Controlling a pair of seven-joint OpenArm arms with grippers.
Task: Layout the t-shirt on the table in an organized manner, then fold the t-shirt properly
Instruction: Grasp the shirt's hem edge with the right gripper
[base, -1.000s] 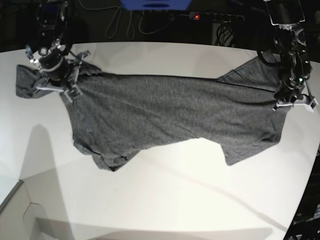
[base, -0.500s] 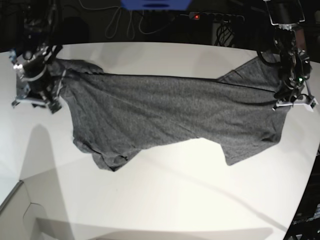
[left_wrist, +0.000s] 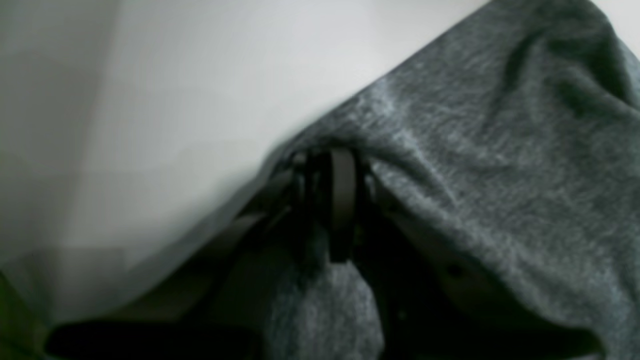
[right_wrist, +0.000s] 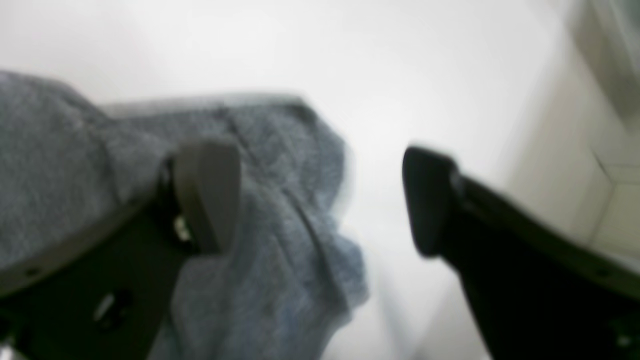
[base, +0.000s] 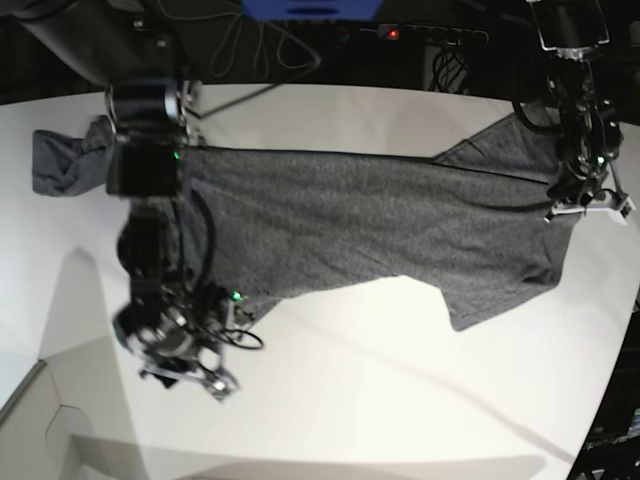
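Observation:
My right gripper is to close on the t-shirt's rumpled front corner (base: 251, 316) (right_wrist: 286, 150) just below it, far from the edge of the t-shirt that my left gripper holds.
The dark grey t-shirt (base: 350, 220) lies spread across the white table (base: 350, 400), with one sleeve bunched at the far left (base: 55, 160). My right gripper (base: 190, 378) hangs over the shirt's front-left corner. In the right wrist view this gripper (right_wrist: 320, 200) is open, and a rumpled edge of the t-shirt (right_wrist: 290, 240) lies under its left finger (right_wrist: 210, 195). My left gripper (base: 590, 207) is at the shirt's right edge. In the left wrist view it (left_wrist: 335, 200) is shut on a pinch of the t-shirt (left_wrist: 500, 150).
A power strip with a red light (base: 395, 33), cables and a blue object (base: 310, 8) sit behind the table's far edge. The table's curved edge runs down the right side (base: 625, 330). A pale corner piece (base: 30, 420) shows at the front left.
My right gripper let go of the shirt's left sleeve and opened wide. Its arm swung from the far left toward the front, to the shirt's front-left corner. The left arm has not moved.

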